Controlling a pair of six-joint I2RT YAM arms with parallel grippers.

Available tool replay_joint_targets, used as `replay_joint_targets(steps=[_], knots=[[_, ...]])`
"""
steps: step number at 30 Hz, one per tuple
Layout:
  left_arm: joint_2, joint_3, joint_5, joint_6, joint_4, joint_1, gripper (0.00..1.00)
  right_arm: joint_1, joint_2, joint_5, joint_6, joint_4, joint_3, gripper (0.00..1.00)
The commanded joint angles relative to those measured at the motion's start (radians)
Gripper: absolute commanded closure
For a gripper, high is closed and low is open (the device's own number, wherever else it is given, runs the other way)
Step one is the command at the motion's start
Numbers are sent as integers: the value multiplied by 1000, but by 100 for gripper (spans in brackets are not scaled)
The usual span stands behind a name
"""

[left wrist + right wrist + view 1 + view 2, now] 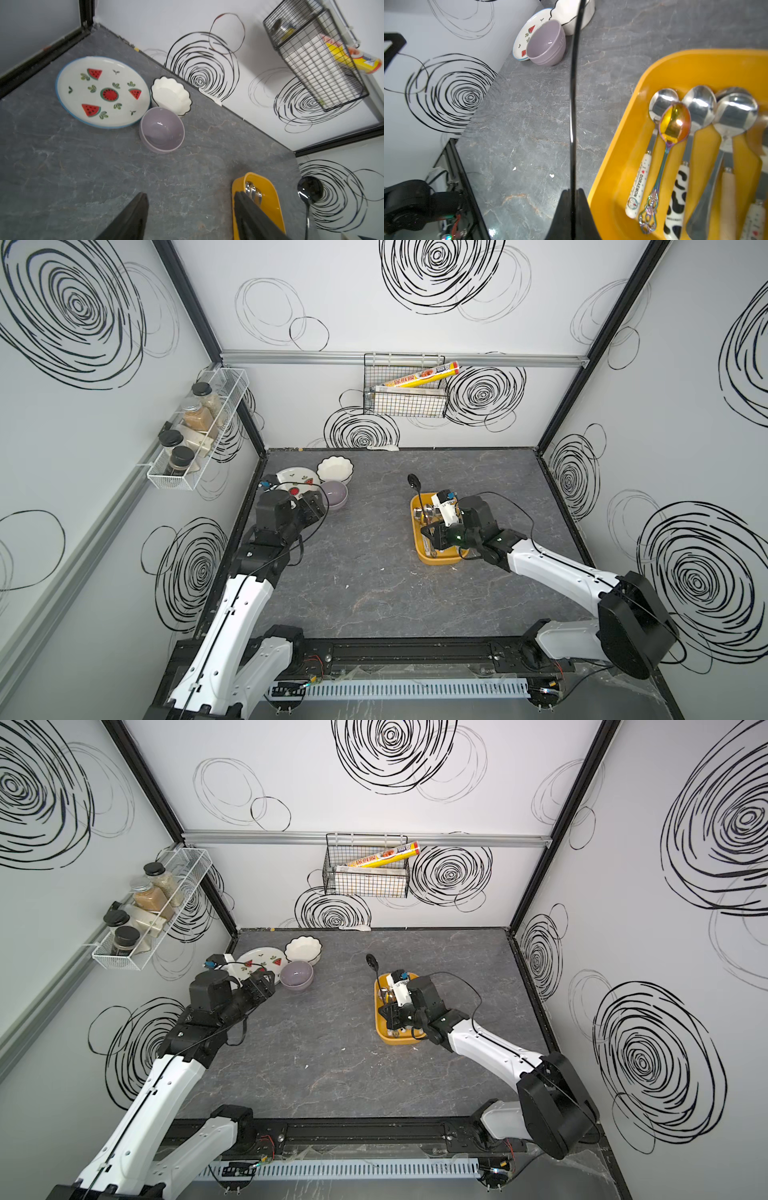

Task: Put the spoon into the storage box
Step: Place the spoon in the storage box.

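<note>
My right gripper is going to release the black spoon in the yellow storage box, over the golden spoon (pixel 430 530) (pixel 674 148) by the black-and-white handle.
A black spoon (pixel 414 481) (pixel 573 104) is pinched by its thin handle in my right gripper (pixel 432 531) (pixel 573 190), which is shut on it. The gripper hovers over the yellow storage box (pixel 440 559) (pixel 618 162) right of the table's middle. The handle runs over the box's far left part, and the spoon's bowl (pixel 370 960) (pixel 310 190) pokes out past the box's far end. Several other spoons (pixel 699 110) lie inside the box. My left gripper (pixel 311 506) (pixel 190 194) hangs open and holds nothing at the far left, near the purple bowl.
A purple bowl (pixel 334 494), a white scalloped bowl (pixel 335 470) and a watermelon plate (pixel 102 91) cluster at the far left. A wire basket (pixel 405 400) hangs on the back wall. A spice rack (pixel 195 431) is on the left wall.
</note>
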Motion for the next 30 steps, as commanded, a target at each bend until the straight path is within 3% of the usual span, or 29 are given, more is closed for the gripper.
replay_joint_targets(steps=[1,9,19,30], knots=[[-24,-23,13,87,-34,7,35,-64,38,-152,43,-75,-7,100],[-117,-114,-27,96,-3,7,33,-136,196,-242,43,-101,6,100],[-119,-153,-37,110,-10,7,30,-207,307,-252,97,-79,28,100],[-127,-161,-27,112,-4,6,29,-213,370,-279,131,-50,37,97]])
